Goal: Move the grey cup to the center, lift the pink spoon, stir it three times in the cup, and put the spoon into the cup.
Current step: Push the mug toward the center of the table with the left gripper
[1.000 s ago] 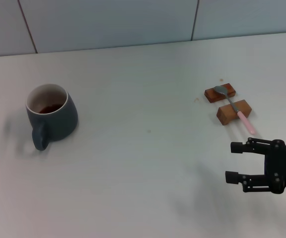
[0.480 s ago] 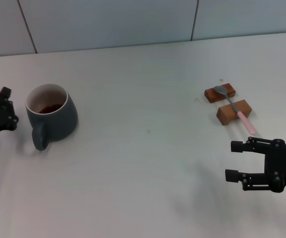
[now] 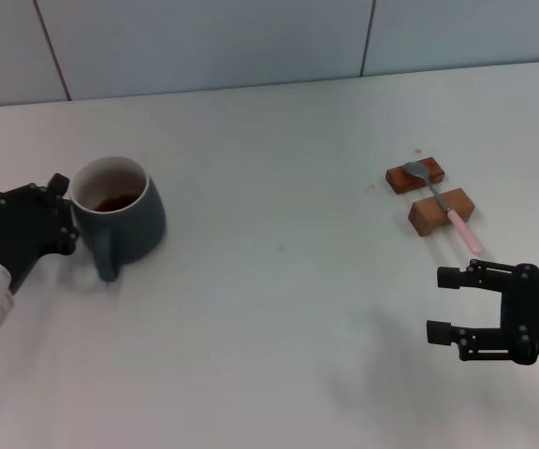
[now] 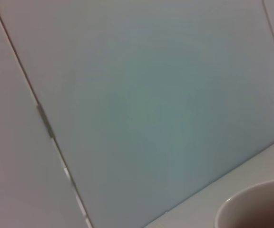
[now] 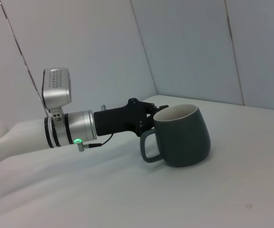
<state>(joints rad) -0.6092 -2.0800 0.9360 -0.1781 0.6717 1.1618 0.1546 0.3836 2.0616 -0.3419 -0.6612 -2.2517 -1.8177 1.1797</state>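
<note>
I should use my left gripper to push the grey cup across the open white table, partway [image 3: 252, 245] toward the brown wooden blocks, and leave it standing there.
The grey cup [image 3: 120, 215] stands at the table's left, handle toward the front, with dark brown liquid inside. It also shows in the right wrist view [image 5: 182, 137], and its rim shows in the left wrist view [image 4: 256, 209]. My left gripper [image 3: 64, 215] is open and presses against the cup's left side; it also shows in the right wrist view [image 5: 149, 118]. The pink spoon [image 3: 443, 208] lies across two brown wooden blocks at the right. My right gripper [image 3: 438, 304] is open and empty, in front of the spoon.
The two wooden blocks [image 3: 399, 178] [image 3: 424, 217] sit one behind the other at the right. The white table [image 3: 279, 309] runs back to a tiled wall [image 3: 204, 47].
My left gripper has come in from the left edge, reached the cup and shifted it a little to the right. The right arm and the spoon have not moved.
</note>
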